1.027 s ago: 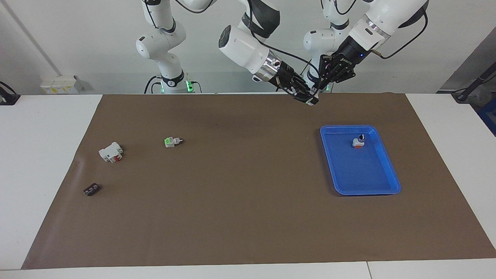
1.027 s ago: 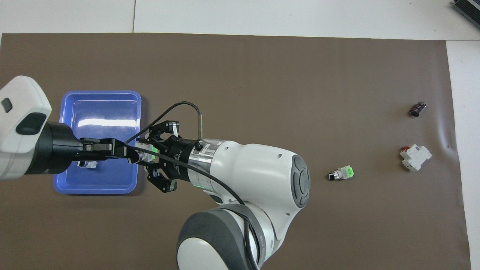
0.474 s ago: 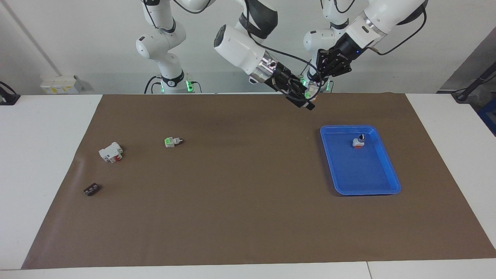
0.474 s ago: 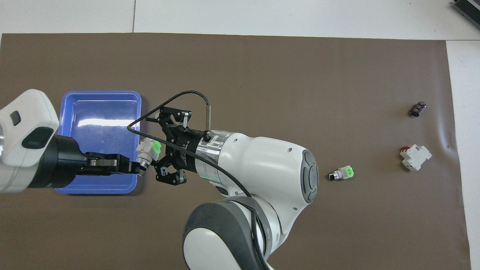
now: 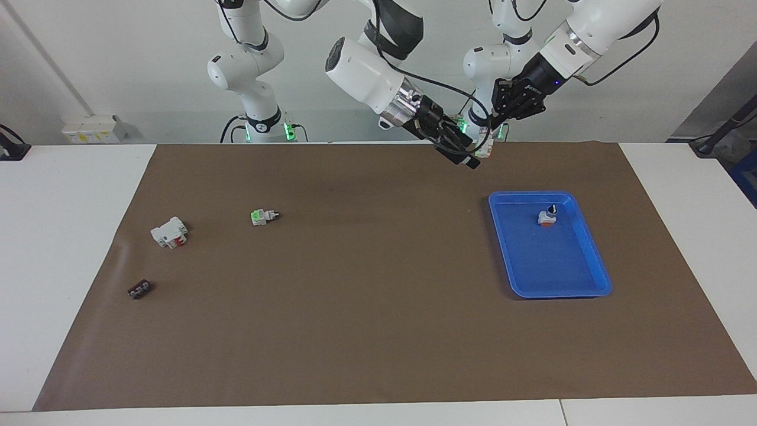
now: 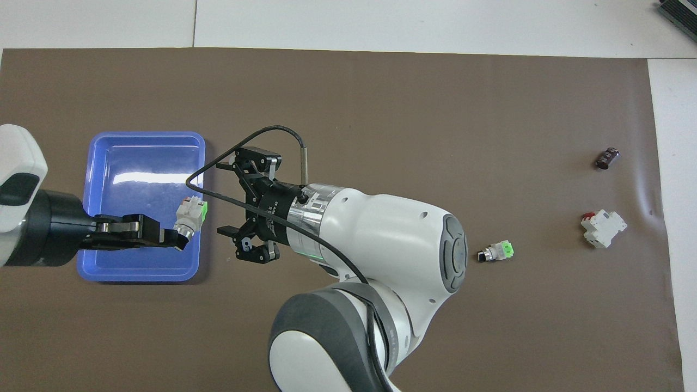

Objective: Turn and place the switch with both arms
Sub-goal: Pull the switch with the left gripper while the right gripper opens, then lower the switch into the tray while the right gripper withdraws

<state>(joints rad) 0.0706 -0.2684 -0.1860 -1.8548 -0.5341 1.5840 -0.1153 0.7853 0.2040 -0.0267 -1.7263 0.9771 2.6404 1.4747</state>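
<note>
My left gripper releases the green-ended switch next, near the middle of the blue tray's bottom (image 6: 154, 206). The switch still hangs in the air over the tray's edge.
The switch (image 6: 191, 213), pale grey with a green end, hangs in the air in my left gripper (image 6: 179, 238), which is shut on its silvery neck end. In the overhead view it lies over the edge of the blue tray (image 6: 141, 158) that faces the table's middle. In the facing view the switch (image 5: 485, 148) is well above the mat, below my left gripper (image 5: 495, 125). My right gripper (image 6: 239, 208) is open and empty beside the switch, a small gap apart; in the facing view the right gripper (image 5: 469, 158) is also up in the air.
A grey switch with black knob and red base (image 5: 547, 217) lies in the blue tray (image 5: 550, 260). Toward the right arm's end lie a near-twin green-ended switch (image 6: 495, 252), a white and red breaker (image 6: 603, 227) and a small dark part (image 6: 607, 158). The lower parts of my own two arms (image 5: 260, 77) stand at the back.
My right gripper has let go of the switch, opened and drawn back a little. My left gripper has carried the switch toward the tray.
</note>
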